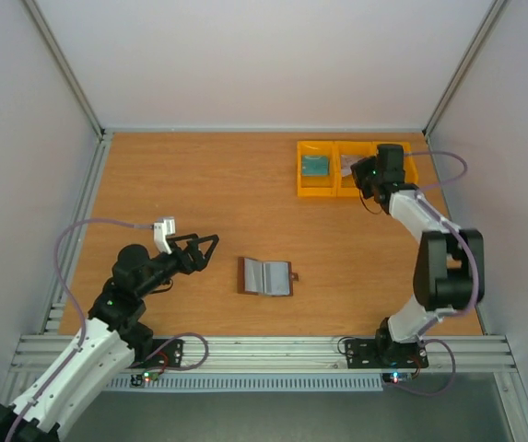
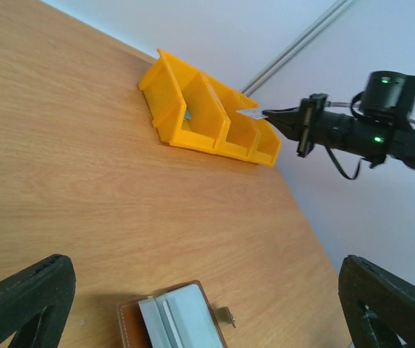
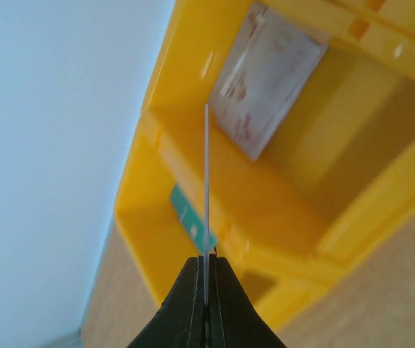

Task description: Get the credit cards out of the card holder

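Note:
The robot's left gripper needs to next move to the brown card holder's outer edge (image 1: 241,274) (image 2: 124,325) opposite the snap tab and close there.
The brown card holder (image 1: 265,276) lies open on the table, its blue-grey lining up and its snap tab pointing right; it also shows at the bottom of the left wrist view (image 2: 174,319). My left gripper (image 1: 208,250) hovers just left of it, open (image 2: 206,270), holding nothing. My right gripper (image 1: 365,175) is over the yellow bins, shut (image 3: 206,264) on a thin whitish credit card (image 3: 206,181) seen edge-on; the card's tip (image 2: 250,113) sticks out over the bins. A teal credit card (image 3: 191,217) lies in the left bin and a whitish one with reddish marks (image 3: 269,72) in the middle bin.
The yellow bins (image 1: 305,191) stand side by side at the back right of the wooden table, close to the rear edge. Grey walls and metal rails surround the table on all sides.

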